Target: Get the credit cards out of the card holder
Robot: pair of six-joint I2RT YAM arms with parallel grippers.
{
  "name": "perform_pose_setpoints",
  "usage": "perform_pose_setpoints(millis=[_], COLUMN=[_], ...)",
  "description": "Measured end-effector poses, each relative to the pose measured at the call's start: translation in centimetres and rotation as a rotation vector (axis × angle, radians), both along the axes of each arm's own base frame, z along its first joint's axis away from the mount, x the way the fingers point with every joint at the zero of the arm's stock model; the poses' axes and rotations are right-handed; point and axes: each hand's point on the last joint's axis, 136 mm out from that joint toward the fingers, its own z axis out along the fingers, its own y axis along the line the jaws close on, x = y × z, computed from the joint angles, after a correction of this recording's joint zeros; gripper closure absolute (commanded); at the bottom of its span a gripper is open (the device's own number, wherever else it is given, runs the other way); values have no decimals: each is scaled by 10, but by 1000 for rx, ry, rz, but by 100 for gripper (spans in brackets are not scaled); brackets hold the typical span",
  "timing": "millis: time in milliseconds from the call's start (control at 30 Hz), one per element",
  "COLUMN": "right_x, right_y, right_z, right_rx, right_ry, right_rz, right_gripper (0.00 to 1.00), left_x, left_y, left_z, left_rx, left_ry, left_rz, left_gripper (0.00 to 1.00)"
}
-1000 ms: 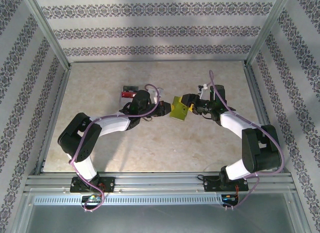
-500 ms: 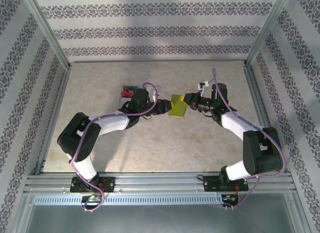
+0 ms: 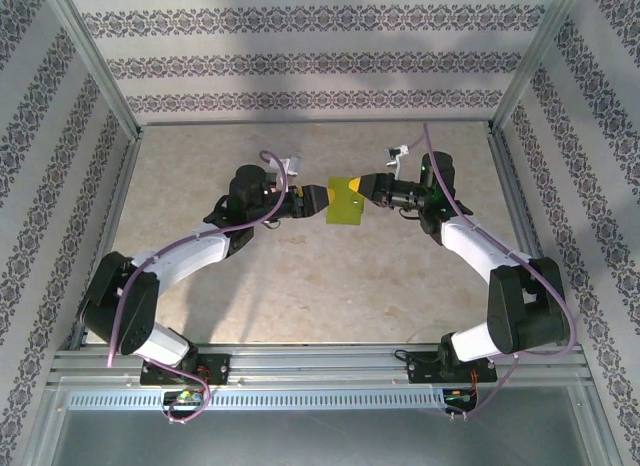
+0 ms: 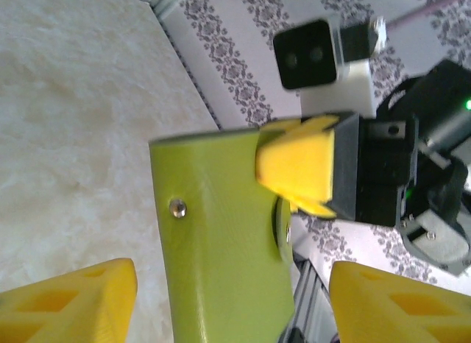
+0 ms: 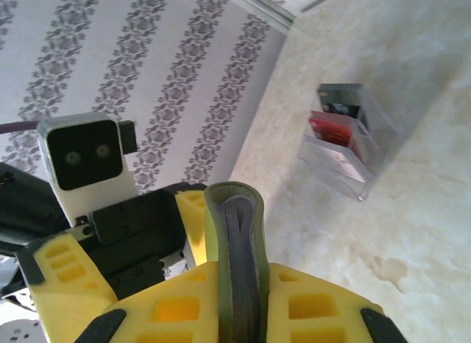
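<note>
Next, I take the card holder's other end (image 4: pixel 228 310) with my left gripper, as my right gripper pinches the card holder beside its snap flap and needs to be free for the flap.
The card holder (image 3: pixel 345 201) is a lime-green bifold with a metal snap stud and a grey lining. It hangs in the air between the two arms. My right gripper (image 3: pixel 372 189) is shut on its right edge, and its yellow pads (image 5: pixel 169 306) press the folded holder (image 5: pixel 235 240) from both sides. My left gripper (image 3: pixel 315 198) is open at the holder's other end. In the left wrist view its fingers (image 4: pixel 73 302) stand apart on either side of the holder (image 4: pixel 221 240) without touching it. Credit cards (image 5: pixel 335 128), one of them red, stand in a clear rack on the table.
The clear acrylic rack (image 5: pixel 346 155) sits on the marble-patterned tabletop (image 3: pixel 300 286), behind my left arm. Aluminium frame rails (image 3: pixel 310 121) and patterned walls close in the table on three sides.
My left gripper has let go of the card holder, opened and drawn back to the left. The right gripper has shut on the holder and now carries it alone, slightly farther back.
</note>
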Motion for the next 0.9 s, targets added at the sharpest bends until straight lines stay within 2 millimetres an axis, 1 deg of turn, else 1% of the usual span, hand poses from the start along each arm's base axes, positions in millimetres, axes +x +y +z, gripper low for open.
perform_pose_setpoints(millis=[100, 200, 333, 633, 767, 800, 900], right_x=[-2, -6, -11, -18, -19, -19, -18], right_y=[5, 9, 13, 21, 24, 24, 23], right_z=[14, 23, 27, 35, 39, 39, 39], right_rx=[13, 22, 28, 37, 39, 39, 38], right_ry=[-43, -72, -85, -106, -116, -117, -119], right_rz=[37, 69, 102, 147, 154, 154, 153], right_gripper=[95, 95, 95, 94, 93, 92, 83], left_x=[-10, -17, -22, -28, -29, -29, -30], left_y=[2, 2, 1, -7, -7, -7, -7], left_z=[2, -1, -4, 6, 9, 8, 9], left_rx=[32, 58, 68, 10, -5, -9, -20], left_ry=[-18, -21, -15, -19, -17, -13, -13], left_rz=[-36, -65, -93, -156, -160, -160, -161], left_gripper=[32, 37, 44, 60, 74, 78, 89])
